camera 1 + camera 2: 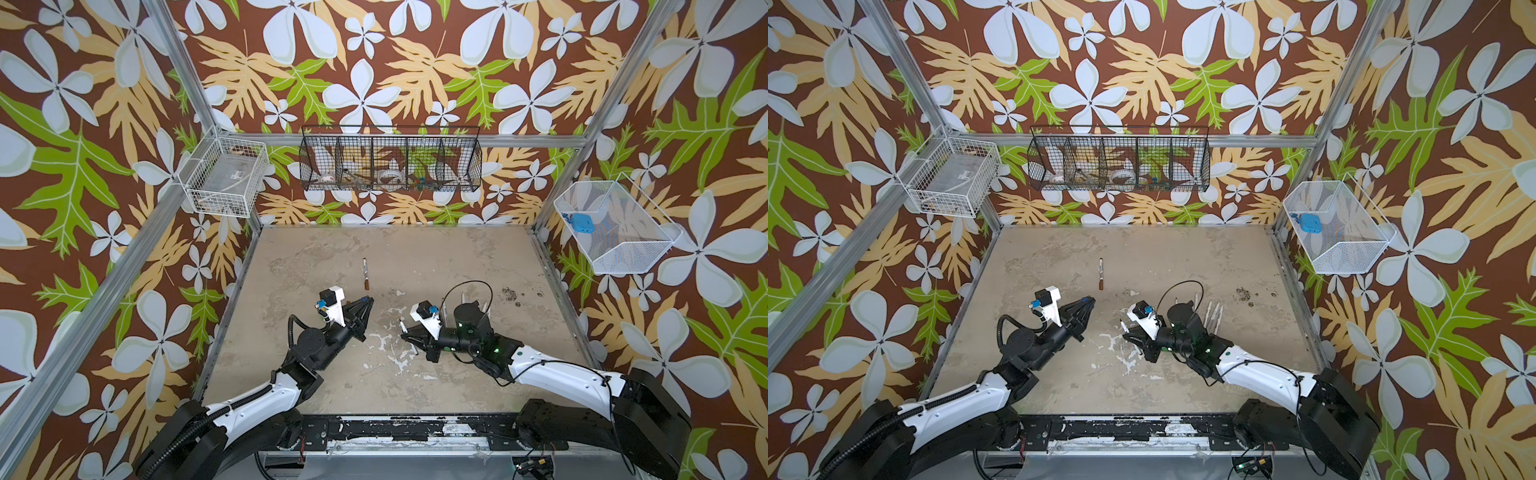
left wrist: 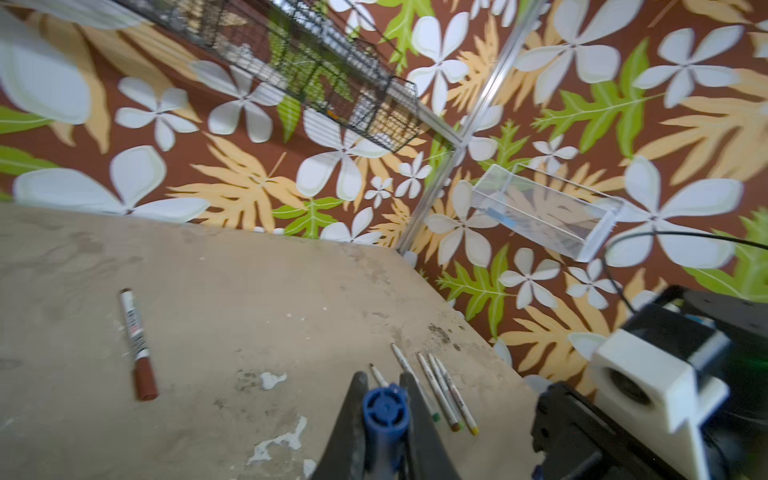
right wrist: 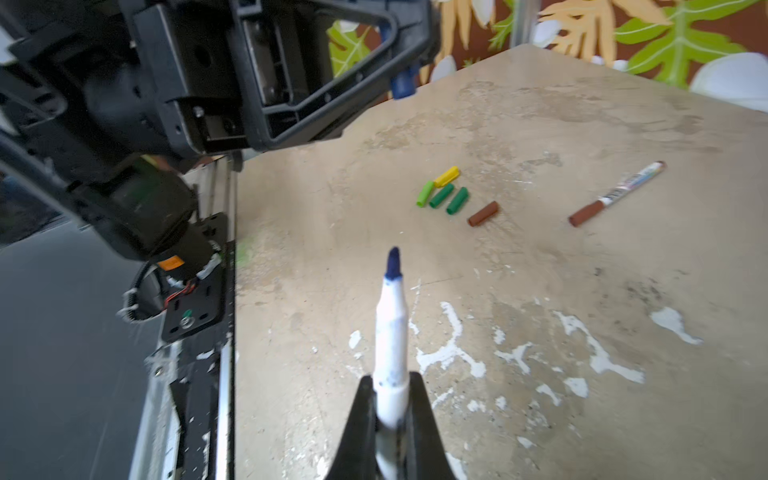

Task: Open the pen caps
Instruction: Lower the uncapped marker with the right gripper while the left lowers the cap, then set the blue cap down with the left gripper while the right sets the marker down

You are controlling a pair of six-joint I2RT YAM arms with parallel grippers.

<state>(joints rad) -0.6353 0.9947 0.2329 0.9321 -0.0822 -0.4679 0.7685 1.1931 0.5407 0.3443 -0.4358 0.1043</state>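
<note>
The white marker body will leave my right gripper's hold on the table [image 1: 426,324], in the spot between the white patches and the markers that are uncapped.
My left gripper [image 2: 383,376] is shut on a blue pen cap [image 2: 384,409], held above the table; the same cap [image 3: 402,83] shows in the right wrist view. My right gripper [image 3: 390,378] is shut on a white marker barrel [image 3: 390,328] whose bare blue tip points at the left gripper. In both top views the grippers [image 1: 368,300] [image 1: 403,330] face each other a short gap apart. Several loose pen caps lie together on the table: yellow [image 3: 446,176], light green [image 3: 424,193], green [image 3: 441,195] and brown [image 3: 483,213]. A marker with a brown cap still on it [image 1: 365,273] lies further back.
Several uncapped markers [image 2: 436,386] [image 1: 1212,311] lie side by side by the right arm. On the walls hang a black wire basket [image 1: 390,160], a white wire basket [image 1: 226,176] and a white mesh basket [image 1: 615,226]. Metal rails edge the table.
</note>
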